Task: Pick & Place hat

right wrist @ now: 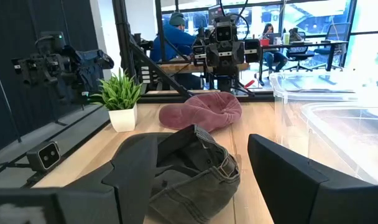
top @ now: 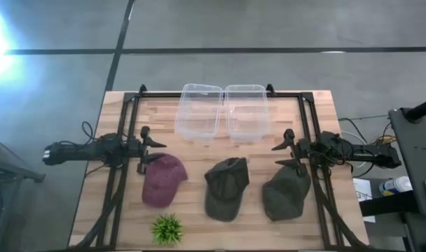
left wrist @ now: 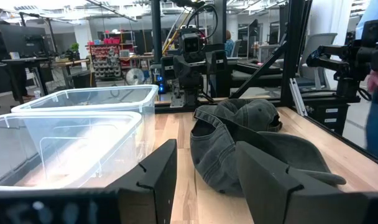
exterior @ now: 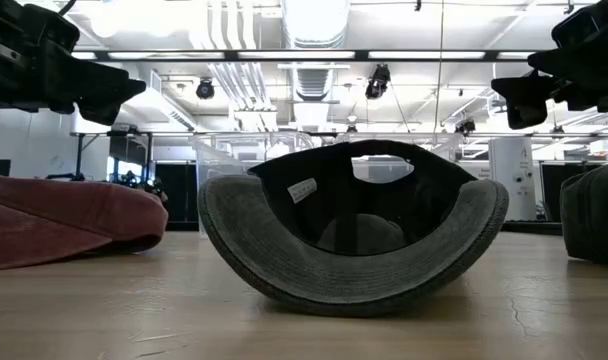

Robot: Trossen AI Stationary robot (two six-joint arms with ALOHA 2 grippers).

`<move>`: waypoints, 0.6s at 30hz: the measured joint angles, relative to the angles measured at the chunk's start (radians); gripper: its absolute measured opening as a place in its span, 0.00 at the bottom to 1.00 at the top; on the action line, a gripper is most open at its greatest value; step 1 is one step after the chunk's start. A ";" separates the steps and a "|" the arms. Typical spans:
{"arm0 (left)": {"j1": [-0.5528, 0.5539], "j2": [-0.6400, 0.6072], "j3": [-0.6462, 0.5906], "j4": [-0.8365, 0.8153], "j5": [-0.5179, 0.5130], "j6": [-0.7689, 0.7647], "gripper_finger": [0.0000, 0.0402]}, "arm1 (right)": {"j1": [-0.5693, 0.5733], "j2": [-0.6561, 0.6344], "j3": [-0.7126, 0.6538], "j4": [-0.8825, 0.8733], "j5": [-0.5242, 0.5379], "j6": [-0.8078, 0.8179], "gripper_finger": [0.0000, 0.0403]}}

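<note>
The far edge of the dark hat [top: 279, 178] farthest from the maroon hat, the hat lying just below my right gripper, will be gripped by my right gripper.
Three hats lie on the wooden table. The maroon hat [top: 164, 180] is at the left, a dark grey-green hat [top: 227, 187] in the middle and another dark hat [top: 286, 192] at the right. In the low view the middle hat [exterior: 354, 235] rests on its crown and brim edge, with its opening facing the camera. My left gripper [top: 155, 151] hovers open just beyond the maroon hat's far edge. My right gripper [top: 282, 155] hovers open above the right hat's far edge. The left wrist view shows the middle hat [left wrist: 239, 149] ahead of the open fingers. The right wrist view shows it [right wrist: 189, 174] with the maroon hat [right wrist: 201, 112] behind.
Two clear plastic bins [top: 199, 110] [top: 246, 110] stand side by side at the table's far edge. A small potted plant [top: 167, 228] sits near the near edge, below the maroon hat. Black frame rails [top: 122, 140] run along both table sides. People sit in the room beyond [right wrist: 176, 34].
</note>
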 joint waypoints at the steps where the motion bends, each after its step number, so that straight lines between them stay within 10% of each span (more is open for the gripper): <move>1: 0.000 0.000 0.000 0.000 0.000 0.000 0.39 | 0.000 0.000 0.000 0.000 0.000 0.006 0.62; 18: 0.000 0.000 0.000 0.000 0.000 0.000 0.39 | 0.000 0.000 0.000 0.022 0.011 1.117 0.62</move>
